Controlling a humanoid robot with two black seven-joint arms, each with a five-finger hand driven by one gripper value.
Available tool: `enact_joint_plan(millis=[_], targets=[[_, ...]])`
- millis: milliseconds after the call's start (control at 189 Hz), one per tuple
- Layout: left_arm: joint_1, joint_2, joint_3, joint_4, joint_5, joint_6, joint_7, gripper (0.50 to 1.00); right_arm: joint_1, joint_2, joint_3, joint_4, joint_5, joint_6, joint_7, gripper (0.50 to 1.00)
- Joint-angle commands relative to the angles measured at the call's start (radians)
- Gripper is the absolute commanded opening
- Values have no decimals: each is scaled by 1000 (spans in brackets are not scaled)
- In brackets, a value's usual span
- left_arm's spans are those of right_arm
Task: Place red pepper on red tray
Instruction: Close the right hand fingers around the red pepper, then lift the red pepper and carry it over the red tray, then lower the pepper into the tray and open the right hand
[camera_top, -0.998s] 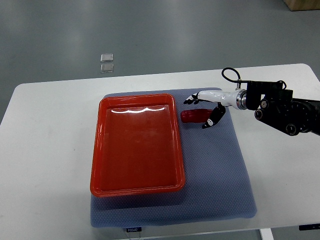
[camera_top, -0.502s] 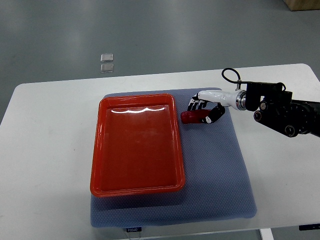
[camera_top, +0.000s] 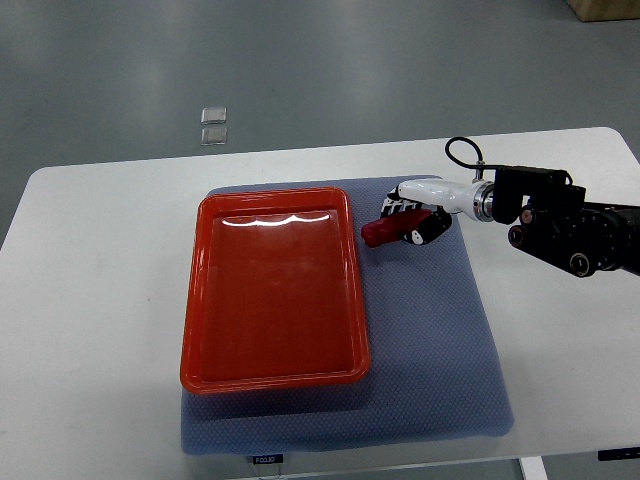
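I will use my right gripper to put the red pepper down just past the middle of the red tray (camera_top: 273, 273), toward the tray's far rim.
The red pepper (camera_top: 381, 232) lies on the blue mat just right of the red tray's (camera_top: 272, 372) upper right corner. My right hand (camera_top: 408, 221) reaches in from the right and its fingers are curled around the pepper's right part, thumb on the near side. Only the pepper's left end shows past the fingers. The tray holds nothing. My left arm is out of sight.
A blue mat (camera_top: 430, 350) covers the middle of the white table (camera_top: 90, 300) under the tray. The right forearm (camera_top: 565, 225), black with a cable loop, hangs over the table's right side. Two small clear squares (camera_top: 213, 125) lie on the floor beyond the table.
The right hand closed its spread fingers around the pepper. The pepper stays in about the same spot.
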Motion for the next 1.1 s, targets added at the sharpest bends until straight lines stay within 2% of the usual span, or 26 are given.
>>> enact_joint_plan(millis=[0,137,280,639,818,987,1030,1093], targets=[[0,0,0,0,0,-1,0,1000,33,-14,20,5,17,1,5,500],[0,0,0,0,0,-1,0,1000,88,-30,68,12,26,10,23,500],[0,0,0,0,0,-1,0,1000,142,-4,72,28,26,10,48,500],[-1,0,0,0,0,1,0,1000,139,223,10,44,2,10,62,500],[0,0,0,0,0,-1,0,1000,134,295,-47,43,-3,8,65,500],[0,0,0,0,0,-1,0,1000,116,309,-89,38,-11,5,63,500],[0,0,0,-2,0,-1,0,1000,108,309,-96,34,-14,4,62,519],[0,0,0,-3,0,-1,0,1000,94,309,-99,25,-20,-2,60,601]])
